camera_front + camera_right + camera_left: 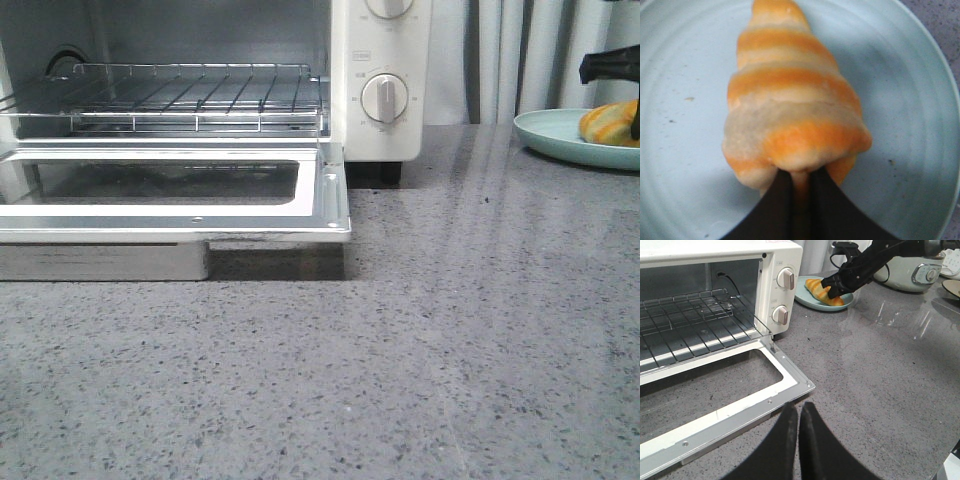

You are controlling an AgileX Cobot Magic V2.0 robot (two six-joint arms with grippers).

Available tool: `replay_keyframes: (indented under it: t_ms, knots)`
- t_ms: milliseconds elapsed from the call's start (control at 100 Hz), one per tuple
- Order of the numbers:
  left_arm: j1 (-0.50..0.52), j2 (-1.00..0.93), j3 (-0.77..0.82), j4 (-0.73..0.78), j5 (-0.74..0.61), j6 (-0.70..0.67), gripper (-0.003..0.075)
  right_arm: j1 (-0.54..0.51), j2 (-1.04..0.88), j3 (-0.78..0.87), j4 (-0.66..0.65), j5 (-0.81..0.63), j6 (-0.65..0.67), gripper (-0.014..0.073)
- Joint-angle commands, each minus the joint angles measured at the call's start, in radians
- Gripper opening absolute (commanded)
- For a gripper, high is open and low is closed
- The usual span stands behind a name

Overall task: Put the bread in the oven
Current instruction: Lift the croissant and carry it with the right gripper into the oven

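Observation:
My right gripper should release the bread on the middle of the bare wire rack (163, 71) inside the white oven. The bread is now at the pale blue plate.
The white oven (385, 70) stands at the back left with its glass door (175, 195) folded down flat and its wire rack (190, 95) bare; it also shows in the left wrist view (715, 300). The bread (792, 95), orange with cream stripes, lies on a pale blue plate (685, 150) at the far right (612, 122). My right gripper (801, 180) is shut on the bread's near end, over the plate. My left gripper (799, 412) is shut and empty, held up in front of the oven.
The grey speckled counter (430, 350) stretches between the oven and the plate (560, 135). A white rice cooker (912, 272) and another dish stand to the right of the plate. A metal tray (100, 260) sits under the open door.

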Motion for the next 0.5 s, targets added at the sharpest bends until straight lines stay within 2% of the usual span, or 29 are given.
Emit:
replay_keyframes:
  t_ms: [0,160,250,370,490]
  knots:
    - [0.003,0.009,-0.029,-0.034,-0.058,0.001,-0.0021,0.002,-0.118,-0.076,0.005,-0.104,-0.012,-0.0076]
    - [0.003,0.009,-0.029,-0.031,-0.058,0.001,-0.0022,0.048,-0.230,-0.218,0.005,-0.161,-0.012,-0.0076]
    - [0.003,0.009,-0.029,-0.031,-0.058,0.001,-0.0021,0.122,-0.279,-0.288,0.005,-0.152,-0.016,-0.0076]
    - [0.003,0.009,-0.029,-0.031,-0.058,0.003,-0.0021,0.294,-0.338,-0.353,0.005,-0.136,-0.087,-0.0076]
    - [0.003,0.009,-0.029,-0.031,-0.058,0.038,-0.0021,0.563,-0.379,-0.357,0.005,-0.084,-0.207,-0.0076]
